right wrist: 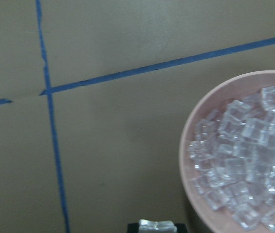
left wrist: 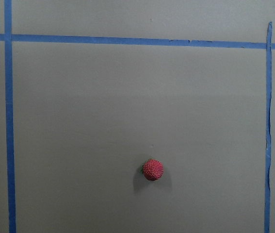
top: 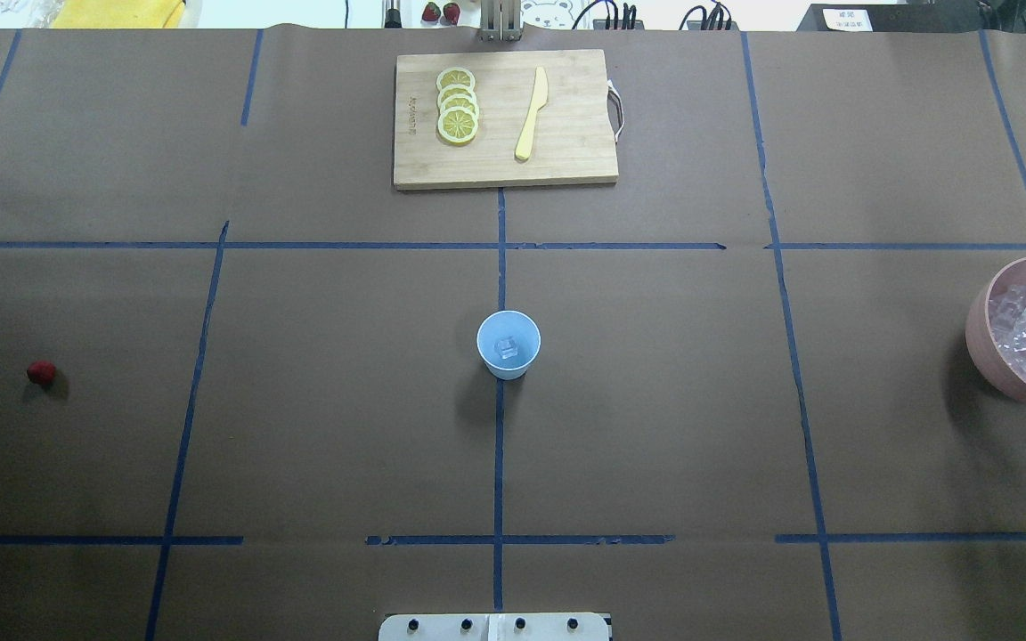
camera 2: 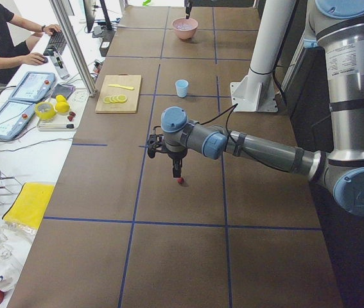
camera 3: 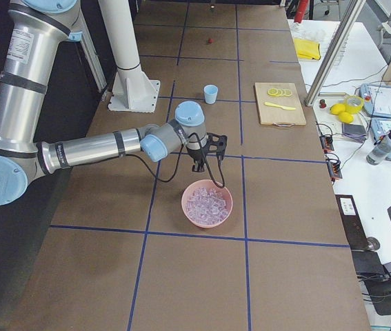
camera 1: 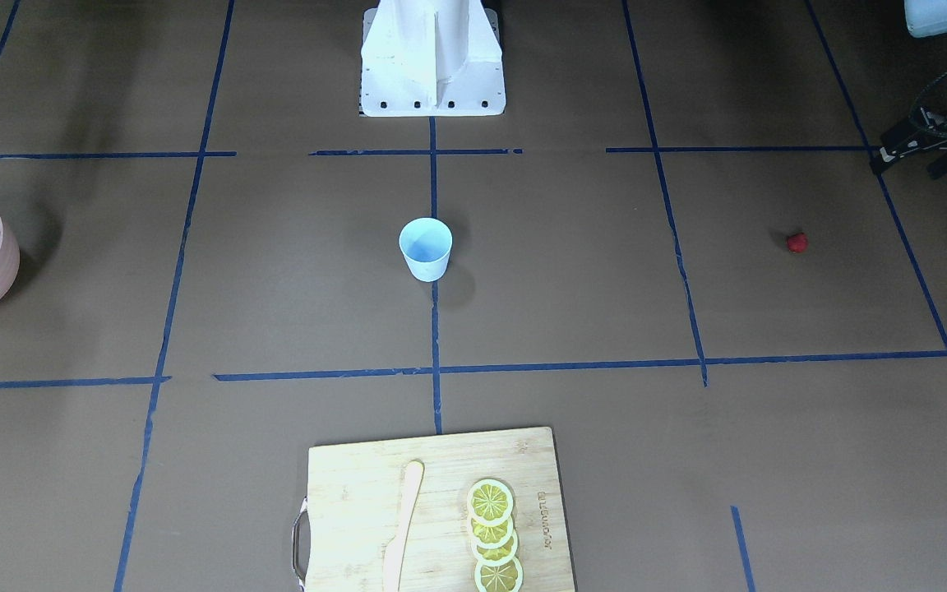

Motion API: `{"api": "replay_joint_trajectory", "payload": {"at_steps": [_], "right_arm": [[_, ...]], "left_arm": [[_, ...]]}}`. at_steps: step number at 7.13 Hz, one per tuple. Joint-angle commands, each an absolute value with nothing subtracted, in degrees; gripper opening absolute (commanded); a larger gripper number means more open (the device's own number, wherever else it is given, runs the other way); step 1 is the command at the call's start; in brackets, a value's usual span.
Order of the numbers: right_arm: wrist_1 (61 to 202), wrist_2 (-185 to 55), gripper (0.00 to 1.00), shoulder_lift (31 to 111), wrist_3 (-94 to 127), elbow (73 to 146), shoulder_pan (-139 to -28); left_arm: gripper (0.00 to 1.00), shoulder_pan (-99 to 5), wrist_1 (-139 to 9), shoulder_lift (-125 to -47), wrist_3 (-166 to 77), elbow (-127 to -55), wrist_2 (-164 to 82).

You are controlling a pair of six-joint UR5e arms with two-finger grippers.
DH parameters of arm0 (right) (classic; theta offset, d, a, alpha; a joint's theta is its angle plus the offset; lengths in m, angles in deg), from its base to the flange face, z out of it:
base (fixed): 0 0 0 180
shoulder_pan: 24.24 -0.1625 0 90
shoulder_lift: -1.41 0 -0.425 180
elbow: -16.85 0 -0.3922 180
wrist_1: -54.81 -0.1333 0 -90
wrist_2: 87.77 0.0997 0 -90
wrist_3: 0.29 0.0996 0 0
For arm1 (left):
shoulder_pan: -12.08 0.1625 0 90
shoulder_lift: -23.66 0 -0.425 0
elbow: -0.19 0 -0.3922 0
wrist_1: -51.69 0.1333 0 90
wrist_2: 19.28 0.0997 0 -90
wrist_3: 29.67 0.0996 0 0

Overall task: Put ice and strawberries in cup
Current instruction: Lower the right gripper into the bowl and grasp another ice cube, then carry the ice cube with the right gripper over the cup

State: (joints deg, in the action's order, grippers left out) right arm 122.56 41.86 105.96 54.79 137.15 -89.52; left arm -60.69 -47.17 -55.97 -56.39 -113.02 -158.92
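Observation:
Next, my right gripper should release the ice cube from above the pale blue cup [camera 1: 425,250], so that it drops in with the other ice cube.
The pale blue cup [top: 508,344] stands upright at the table's centre [camera 1: 425,249] with one ice cube [top: 507,348] inside. More ice [right wrist: 246,155] fills a pink bowl [top: 981,322] at the far right. The strawberry [left wrist: 153,170] lies alone on the table at the far left [top: 41,372]. My left gripper [camera 1: 905,160] hovers above and beside the berry [camera 2: 181,181], apparently open; its fingers do not show in the left wrist view. My right gripper [right wrist: 156,227] hangs over the bowl's near rim [camera 3: 198,165], shut on a clear ice cube.
A wooden cutting board [top: 566,165] with lemon slices [top: 458,105] and a pale knife [top: 532,114] lies at the far edge. Blue tape lines grid the brown table. The robot's white base [camera 1: 432,62] stands behind the cup. A person sits at a side desk [camera 2: 2,38].

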Motion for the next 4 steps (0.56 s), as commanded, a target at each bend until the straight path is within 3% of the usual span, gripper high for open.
{"api": "replay_joint_trajectory", "payload": {"at_steps": [1,4], "right_arm": [[123.4,41.5,0.0,96.8,72.1,139.8,-82.6],[129.5,31.6,0.0,78.9,94.2,138.8,-65.7]], "left_arm": [[1.0,-60.7,-47.2,-56.0,-56.4,-113.3,-158.9],[1.0,-60.7,-47.1,-56.0,-56.4,-113.2,-158.8]]}}
